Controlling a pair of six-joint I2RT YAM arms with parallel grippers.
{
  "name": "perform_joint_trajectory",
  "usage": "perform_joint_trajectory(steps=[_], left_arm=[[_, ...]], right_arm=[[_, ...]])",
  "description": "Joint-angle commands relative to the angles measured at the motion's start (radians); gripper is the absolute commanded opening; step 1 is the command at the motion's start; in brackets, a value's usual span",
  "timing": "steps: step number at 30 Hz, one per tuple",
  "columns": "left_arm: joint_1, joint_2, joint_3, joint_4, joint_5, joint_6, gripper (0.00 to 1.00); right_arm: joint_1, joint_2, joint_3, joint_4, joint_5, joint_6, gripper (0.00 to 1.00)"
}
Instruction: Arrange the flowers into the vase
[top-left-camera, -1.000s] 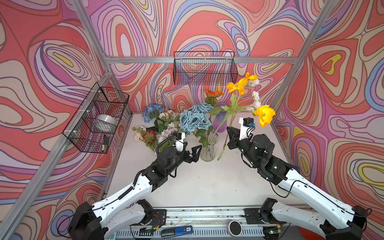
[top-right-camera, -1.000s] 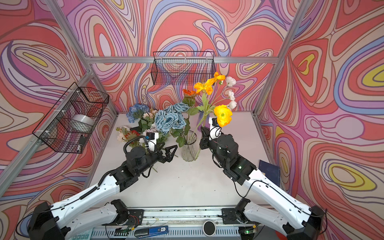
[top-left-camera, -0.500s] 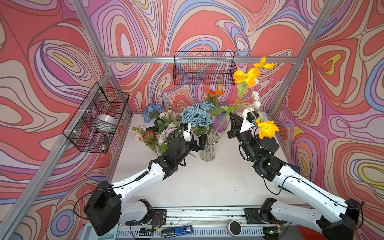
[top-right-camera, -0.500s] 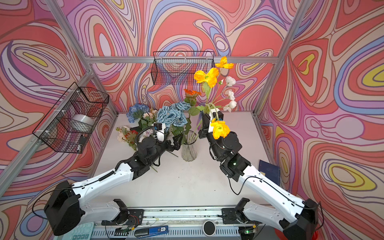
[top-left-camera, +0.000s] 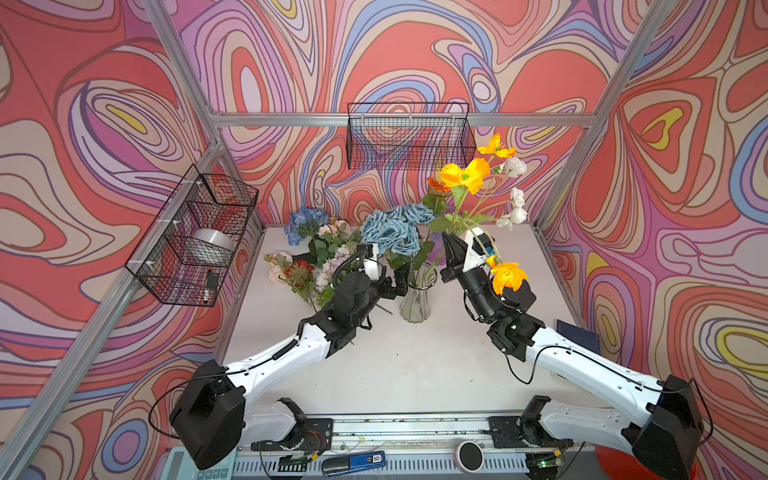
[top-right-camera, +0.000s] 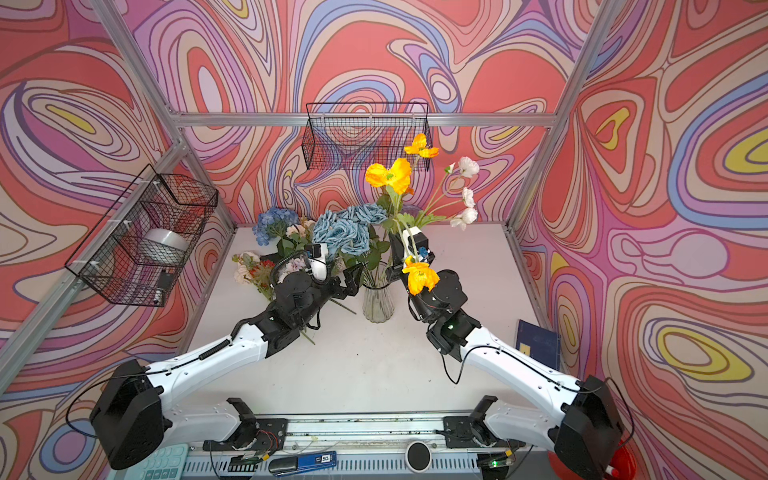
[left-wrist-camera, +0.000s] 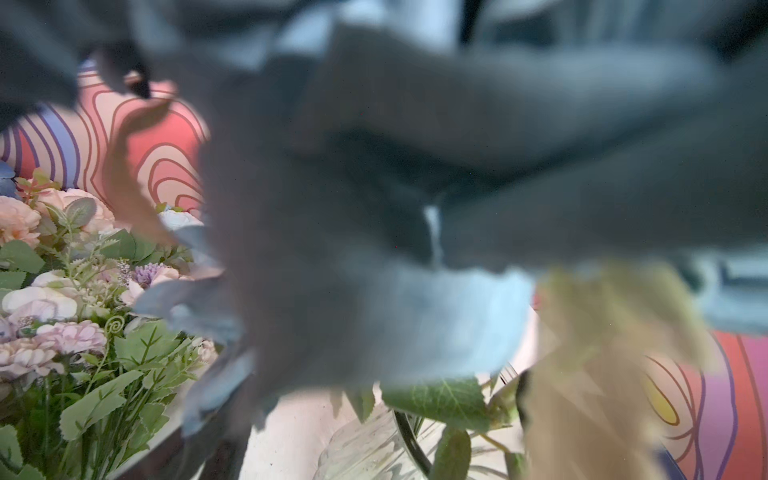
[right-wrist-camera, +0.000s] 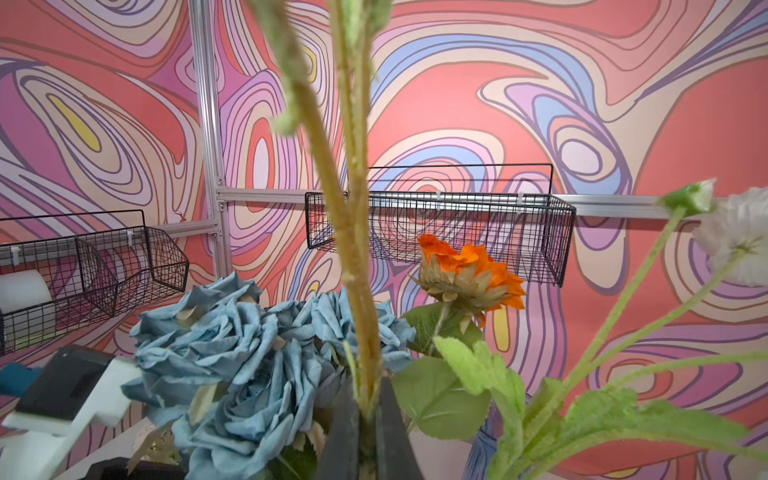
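Observation:
My right gripper releases the orange poppies' green stems, now held just above the vase's rim, next, in the clear glass vase's opening (top-left-camera: 424, 281), beside the blue roses.
A clear glass vase (top-left-camera: 415, 300) (top-right-camera: 377, 305) stands mid-table with blue roses (top-left-camera: 392, 232) (top-right-camera: 347, 230) (right-wrist-camera: 232, 365) in it. My right gripper (top-left-camera: 451, 249) (top-right-camera: 395, 251) (right-wrist-camera: 368, 415) is shut on the green stems (right-wrist-camera: 359, 291) of the orange poppies (top-left-camera: 465, 176) (top-right-camera: 390, 174), just right of the vase and above its rim. One poppy head (top-left-camera: 507, 276) hangs against my right wrist. My left gripper (top-left-camera: 398, 279) (top-right-camera: 351, 283) is open at the vase's left rim, under the roses. Blurred blue petals fill most of the left wrist view; the vase rim (left-wrist-camera: 405, 432) shows below them.
More flowers (top-left-camera: 316, 257) (top-right-camera: 270, 257) (left-wrist-camera: 54, 332) lie piled at the back left of the table. White blooms (top-left-camera: 515, 208) and an orange gerbera (right-wrist-camera: 469, 274) rise from the vase. Wire baskets hang on the back wall (top-left-camera: 409, 137) and the left wall (top-left-camera: 191, 237). A dark blue book (top-left-camera: 575, 332) lies at the right.
My left gripper has reached forward to the vase's rim, still open. My right gripper lifted the poppies, then tipped them leftward toward the vase.

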Motion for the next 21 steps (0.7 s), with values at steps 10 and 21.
perform_joint_trajectory(steps=[10, 21], left_arm=[[0.018, -0.003, 0.001, 0.033, -0.002, -0.01, 1.0], [0.02, -0.011, -0.012, 0.038, 0.001, -0.021, 1.0]], right_arm=[[-0.003, 0.003, -0.175, 0.125, -0.011, 0.115, 0.0], [-0.023, 0.052, -0.208, 0.093, -0.101, 0.221, 0.0]])
